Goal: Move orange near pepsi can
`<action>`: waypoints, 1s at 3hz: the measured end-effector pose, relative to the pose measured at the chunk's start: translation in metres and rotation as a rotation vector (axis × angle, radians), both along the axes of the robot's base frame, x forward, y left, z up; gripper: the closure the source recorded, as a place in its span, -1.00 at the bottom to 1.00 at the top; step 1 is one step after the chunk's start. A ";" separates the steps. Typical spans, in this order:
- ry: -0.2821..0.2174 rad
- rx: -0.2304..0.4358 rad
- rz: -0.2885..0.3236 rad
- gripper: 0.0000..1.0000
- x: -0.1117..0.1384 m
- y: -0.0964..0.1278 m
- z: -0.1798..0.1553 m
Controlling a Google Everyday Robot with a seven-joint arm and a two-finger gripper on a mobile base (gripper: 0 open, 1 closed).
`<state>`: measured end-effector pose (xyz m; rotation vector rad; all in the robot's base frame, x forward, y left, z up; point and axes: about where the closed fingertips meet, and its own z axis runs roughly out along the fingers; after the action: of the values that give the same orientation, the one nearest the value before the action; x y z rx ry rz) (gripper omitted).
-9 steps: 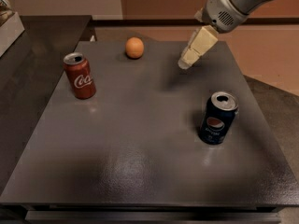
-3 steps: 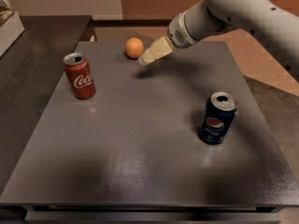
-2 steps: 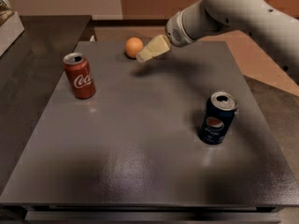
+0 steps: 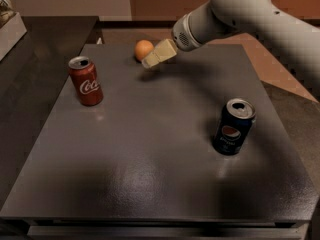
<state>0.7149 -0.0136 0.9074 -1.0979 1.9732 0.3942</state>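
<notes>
The orange must go near the pepsi can, so my gripper closes around the orange's middle [image 4: 144, 51] next.
The orange [image 4: 143, 49] is a small round fruit at the far edge of the dark table, left of centre. The pepsi can [image 4: 233, 127] stands upright at the right of the table, navy with the round logo and an open silver top. My gripper [image 4: 150, 60] has cream-coloured fingers and reaches in from the upper right on a white arm. Its tips are just right of and slightly in front of the orange, very close to it. It holds nothing that I can see.
A red Coca-Cola can [image 4: 86, 81] stands upright at the left of the table [image 4: 150, 174]. A dark counter [image 4: 35, 49] adjoins the table's left side, with a pale box [image 4: 9, 26] at the far left. My arm [image 4: 250, 14] spans the upper right.
My gripper has moved left across the far side of the table, from right of centre to beside the orange. The orange and both cans have not moved.
</notes>
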 end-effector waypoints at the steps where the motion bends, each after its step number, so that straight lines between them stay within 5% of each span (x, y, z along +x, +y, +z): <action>1: 0.010 -0.002 0.007 -1.00 0.018 0.005 -0.012; 3: -0.026 0.022 -0.015 -1.00 0.051 0.007 -0.028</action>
<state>0.7655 -0.0065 0.8796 -1.0682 1.9495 0.3909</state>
